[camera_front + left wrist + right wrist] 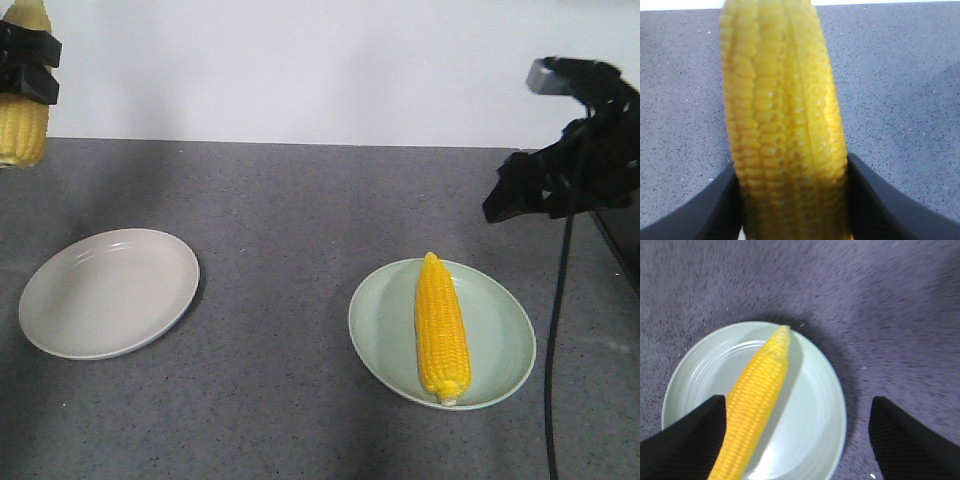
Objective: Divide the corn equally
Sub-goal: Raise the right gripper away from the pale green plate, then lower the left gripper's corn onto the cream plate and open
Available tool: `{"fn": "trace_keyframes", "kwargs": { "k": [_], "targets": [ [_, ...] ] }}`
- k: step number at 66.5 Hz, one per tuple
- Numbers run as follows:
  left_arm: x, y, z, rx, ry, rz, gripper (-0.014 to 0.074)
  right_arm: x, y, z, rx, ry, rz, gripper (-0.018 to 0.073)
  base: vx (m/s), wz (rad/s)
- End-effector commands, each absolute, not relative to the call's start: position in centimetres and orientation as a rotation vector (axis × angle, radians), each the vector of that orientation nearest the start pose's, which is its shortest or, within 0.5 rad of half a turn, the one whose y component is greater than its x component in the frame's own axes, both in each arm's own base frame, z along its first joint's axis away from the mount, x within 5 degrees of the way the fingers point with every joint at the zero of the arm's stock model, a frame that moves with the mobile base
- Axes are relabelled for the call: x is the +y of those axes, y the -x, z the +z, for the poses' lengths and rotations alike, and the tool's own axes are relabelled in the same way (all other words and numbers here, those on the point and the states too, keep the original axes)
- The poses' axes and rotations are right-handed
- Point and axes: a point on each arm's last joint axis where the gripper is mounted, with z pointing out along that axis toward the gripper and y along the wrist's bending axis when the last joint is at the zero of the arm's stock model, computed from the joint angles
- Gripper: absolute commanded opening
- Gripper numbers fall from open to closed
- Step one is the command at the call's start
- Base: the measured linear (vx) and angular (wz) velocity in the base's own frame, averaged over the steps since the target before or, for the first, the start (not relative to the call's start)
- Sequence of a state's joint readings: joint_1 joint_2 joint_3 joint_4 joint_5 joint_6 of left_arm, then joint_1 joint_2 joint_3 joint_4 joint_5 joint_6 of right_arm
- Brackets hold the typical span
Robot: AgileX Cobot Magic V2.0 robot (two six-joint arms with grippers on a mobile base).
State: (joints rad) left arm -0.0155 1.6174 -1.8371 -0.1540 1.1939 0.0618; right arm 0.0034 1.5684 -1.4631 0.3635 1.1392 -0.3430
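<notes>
Next, I set the corn cob down with my left gripper in the middle of the empty white plate (102, 293). The corn cob is now held upright in the air.
One corn cob (441, 328) lies lengthwise in the pale green plate (505, 335) at the right, tip pointing away; the right wrist view shows the same cob (756, 395) on that plate (810, 405). My right gripper (797, 432) hangs open high above the plate, and its arm (565, 170) sits at the upper right. A second corn cob (22, 125) is held upright in the air at the far upper left by my left gripper (25, 60), shut on it. In the left wrist view this cob (782, 125) fills the gap between the dark fingers (890, 205).
An empty white plate (110, 292) sits on the grey speckled tabletop (290, 220) at the left, below and to the right of the held cob. A black cable (553, 330) hangs down by the right edge. A white wall stands behind the table.
</notes>
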Motion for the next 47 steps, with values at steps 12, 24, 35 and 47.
{"fn": "trace_keyframes", "kwargs": {
  "k": [12, 24, 35, 47],
  "targets": [
    [-1.9, -32.9, 45.3, 2.354, -0.085, -0.195, 0.0038, 1.2, -26.7, 41.9, 2.407, 0.276, 0.304, 0.0563, 0.00, 0.00],
    [-1.9, -32.8, 45.3, 2.363, -0.087, -0.196, 0.0038, 1.4, -24.5, 43.7, 2.338, 0.284, 0.292, 0.0563, 0.00, 0.00],
    [-2.0, -32.6, 45.1, 2.391, -0.116, -0.191, 0.0038, 1.4, -24.5, 43.7, 2.339, 0.284, 0.292, 0.0563, 0.00, 0.00],
    [-2.4, -32.3, 44.7, 2.432, -0.167, -0.225, 0.0038, 1.4, -24.5, 43.7, 2.338, 0.284, 0.292, 0.0563, 0.00, 0.00]
  ]
}}
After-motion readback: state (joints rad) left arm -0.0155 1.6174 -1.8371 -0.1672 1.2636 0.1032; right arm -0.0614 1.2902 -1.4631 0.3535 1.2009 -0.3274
